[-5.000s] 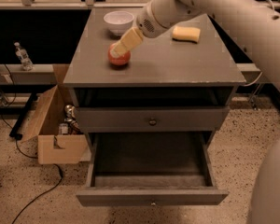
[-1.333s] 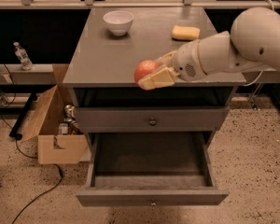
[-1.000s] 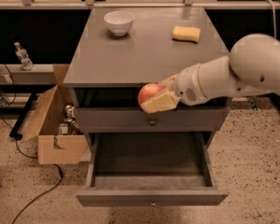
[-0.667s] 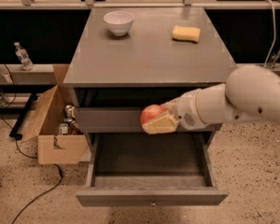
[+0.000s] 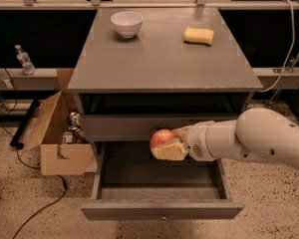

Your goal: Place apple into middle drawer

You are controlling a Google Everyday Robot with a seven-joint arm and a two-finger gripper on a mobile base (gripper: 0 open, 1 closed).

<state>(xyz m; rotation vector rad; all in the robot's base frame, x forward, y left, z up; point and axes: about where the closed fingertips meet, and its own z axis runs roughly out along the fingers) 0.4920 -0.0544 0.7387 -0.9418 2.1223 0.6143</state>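
Next, I release the apple near the centre of the grey bottom [image 5: 169,173] inside the open middle drawer.
My gripper [image 5: 165,146] is shut on the apple [image 5: 161,137], a small red-orange fruit. It holds the apple in the air over the back part of the open middle drawer [image 5: 162,210], just in front of the closed drawer front [image 5: 114,126] above it. The drawer is pulled out and its grey inside looks empty. My white arm [image 5: 254,139] reaches in from the right.
A white bowl [image 5: 126,23] and a yellow sponge [image 5: 199,35] sit at the back of the grey cabinet top [image 5: 159,59]. An open cardboard box [image 5: 57,133] with small items stands on the floor to the left. A cable [image 5: 35,210] runs across the floor.
My gripper has carried the apple off the cabinet top, forward over its front edge and down, to just above the open drawer.
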